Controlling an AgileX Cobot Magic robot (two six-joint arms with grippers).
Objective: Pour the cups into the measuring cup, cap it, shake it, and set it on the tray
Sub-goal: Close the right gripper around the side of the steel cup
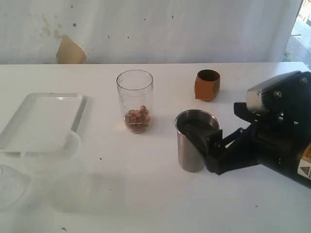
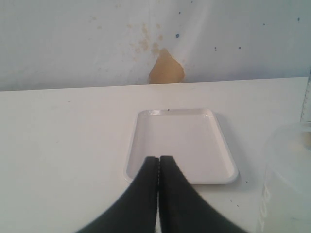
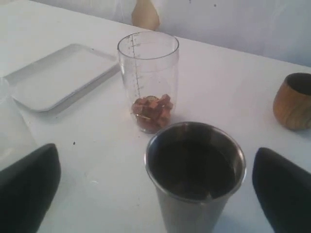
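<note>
My right gripper needs to next close around the middle of the steel tumbler (image 1: pixel 189 149) (image 3: pixel 190 216), below the tumbler's rim, to lift it toward the measuring cup.
The steel tumbler (image 1: pixel 196 141) stands upright at centre right, and its inside looks dark (image 3: pixel 194 167). My right gripper (image 1: pixel 215 141) is open, with one finger (image 3: pixel 26 187) on each side of the tumbler and not touching it. The clear measuring cup (image 1: pixel 135 99) stands upright at the middle with reddish-brown pieces at its bottom (image 3: pixel 151 112). Behind the tumbler sits the brown wooden cup (image 1: pixel 208 84). The white tray (image 1: pixel 43 121) lies at the left. My left gripper (image 2: pixel 159 159) is shut on nothing, held well back from the tray, out of the exterior view (image 2: pixel 182 141).
A frosted translucent container (image 1: pixel 48 153) stands at the tray's near corner, also at the edge of the left wrist view (image 2: pixel 289 179). A clear lid-like piece (image 1: pixel 9 184) lies at the lower left. A white wall with a brown patch (image 1: pixel 70 51) bounds the table's far edge.
</note>
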